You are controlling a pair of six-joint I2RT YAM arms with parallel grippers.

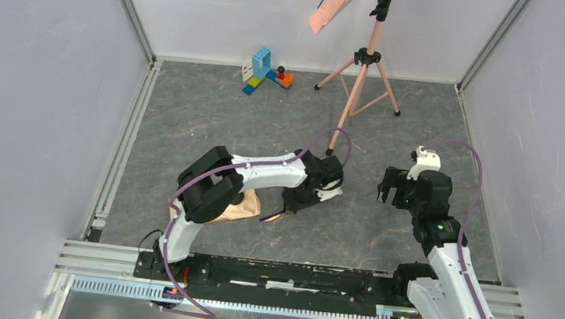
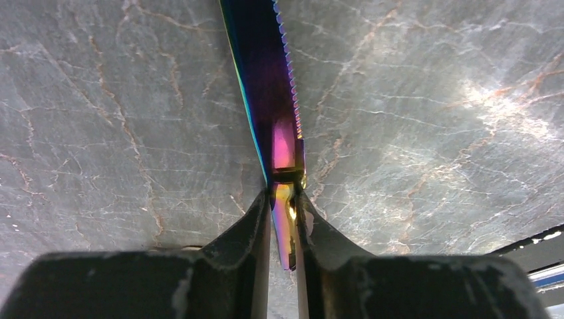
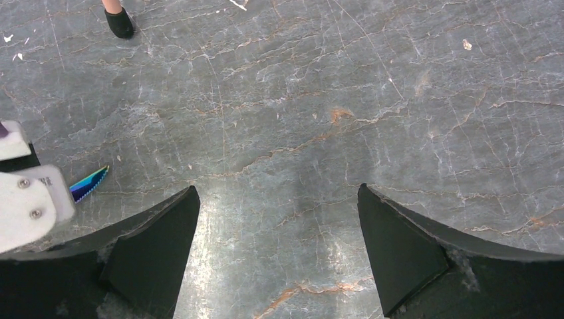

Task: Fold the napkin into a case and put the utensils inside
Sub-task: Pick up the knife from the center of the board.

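My left gripper should release the purple-gold knife on the peach-tan napkin [image 1: 238, 213] next to the black utensil, toward the front rail.
My left gripper [image 1: 288, 205] is shut on the iridescent purple-gold knife [image 1: 273, 217] and holds it just above the table. In the left wrist view the fingers [image 2: 256, 226] pinch the knife [image 2: 269, 86] near its handle end, and the serrated blade points away from the camera. The peach-tan napkin [image 1: 241, 205] lies bunched just left of that gripper, mostly hidden under the left arm, so I cannot tell its fold. My right gripper [image 1: 391, 188] is open and empty over bare table [image 3: 277, 193]; the knife tip [image 3: 90, 184] shows at its left. The black utensil is partly in view on the napkin.
A pink tripod [image 1: 362, 69] stands at the back with a salmon strip [image 1: 339, 3] on top; one foot [image 3: 120, 23] shows in the right wrist view. Coloured toy blocks [image 1: 266, 71] sit at the back. White walls enclose three sides.
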